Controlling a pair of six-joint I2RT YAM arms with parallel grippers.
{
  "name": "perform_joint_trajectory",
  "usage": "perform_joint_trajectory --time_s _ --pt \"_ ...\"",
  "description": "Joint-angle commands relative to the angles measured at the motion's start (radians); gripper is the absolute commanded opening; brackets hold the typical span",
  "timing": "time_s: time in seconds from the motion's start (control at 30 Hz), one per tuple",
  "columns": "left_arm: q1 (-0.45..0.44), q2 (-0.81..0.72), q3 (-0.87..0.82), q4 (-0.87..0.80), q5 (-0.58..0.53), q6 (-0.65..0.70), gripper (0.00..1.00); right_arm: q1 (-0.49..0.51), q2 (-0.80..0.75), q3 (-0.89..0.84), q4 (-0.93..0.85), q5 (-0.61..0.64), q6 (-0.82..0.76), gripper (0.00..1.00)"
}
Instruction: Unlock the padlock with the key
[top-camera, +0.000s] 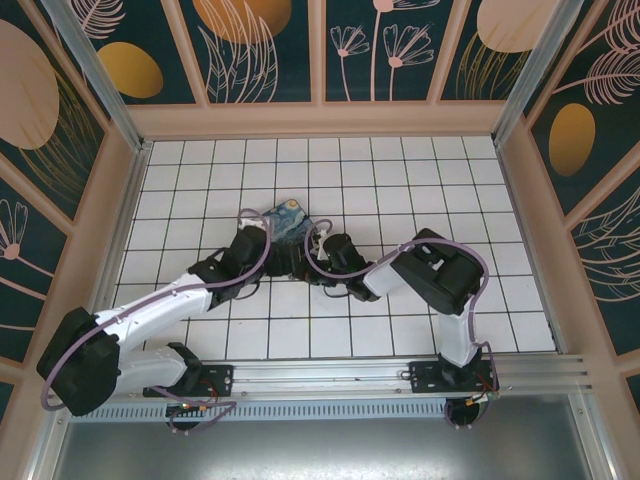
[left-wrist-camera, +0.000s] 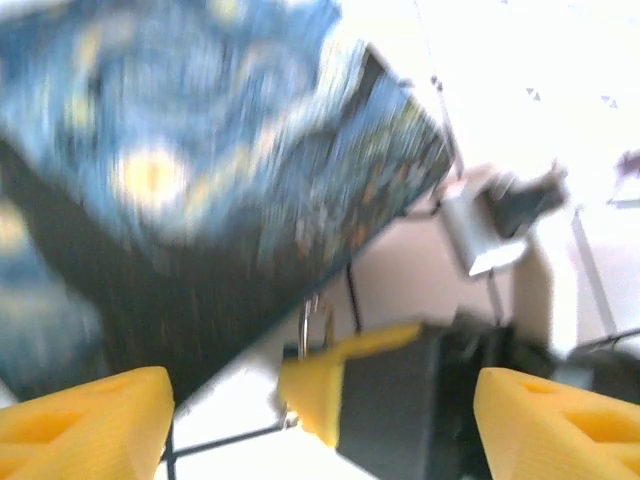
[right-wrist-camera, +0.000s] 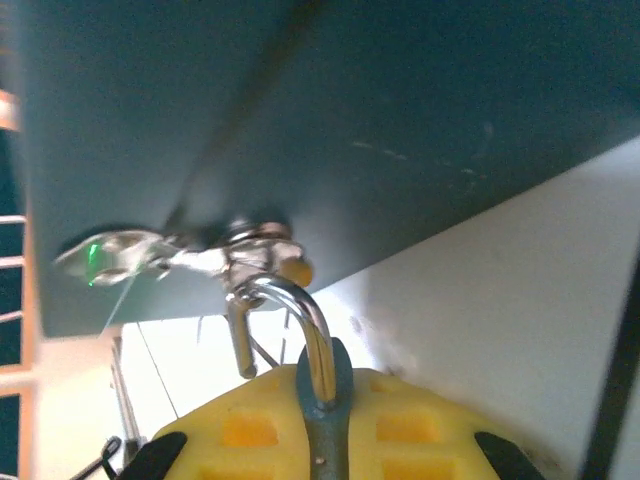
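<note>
The shackle's free leg in the hasp catches the padlock; next I open my right gripper, retake the dark blue body (right-wrist-camera: 341, 368) and work the shackle out.
The padlock (right-wrist-camera: 325, 372) has a dark blue body and a silver shackle. My right gripper (right-wrist-camera: 330, 425) is shut on the body between its yellow fingers (right-wrist-camera: 235, 430). The shackle hooks through the metal hasp (right-wrist-camera: 250, 250) on the starry-night box (top-camera: 288, 222), and one shackle leg hangs free outside the body. My left gripper (left-wrist-camera: 320, 425) is open, with its yellow fingertips (left-wrist-camera: 90, 420) far apart on either side of the right gripper's finger. The shackle (left-wrist-camera: 312, 322) shows faintly under the box (left-wrist-camera: 200, 170). The key is mostly hidden.
Both arms meet at the box in the middle of the white tiled floor (top-camera: 420, 190). Patterned walls (top-camera: 320, 50) enclose the floor on three sides. A metal rail (top-camera: 340, 375) runs along the near edge.
</note>
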Motion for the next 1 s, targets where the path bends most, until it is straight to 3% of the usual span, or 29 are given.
perform_joint_trajectory --time_s 0.0,0.37,0.47,0.7,0.97 --pt "0.023 -0.01 0.053 0.008 -0.014 0.019 0.82 0.003 -0.021 -0.033 -0.157 -0.042 -0.06 0.0" --pt "0.08 0.02 0.042 -0.047 -0.039 0.077 0.87 -0.007 -0.052 -0.072 -0.133 -0.036 -0.089 0.0" --pt "0.082 0.007 0.028 -0.046 -0.039 0.077 0.87 -0.016 -0.069 -0.101 -0.097 -0.039 -0.074 0.12" --pt "0.081 -0.006 0.01 -0.049 -0.028 0.076 0.87 -0.018 -0.079 -0.139 -0.02 -0.051 -0.057 0.26" --pt "0.081 -0.01 0.006 -0.052 -0.017 0.079 0.87 -0.019 -0.076 -0.176 0.029 -0.05 -0.043 0.3"
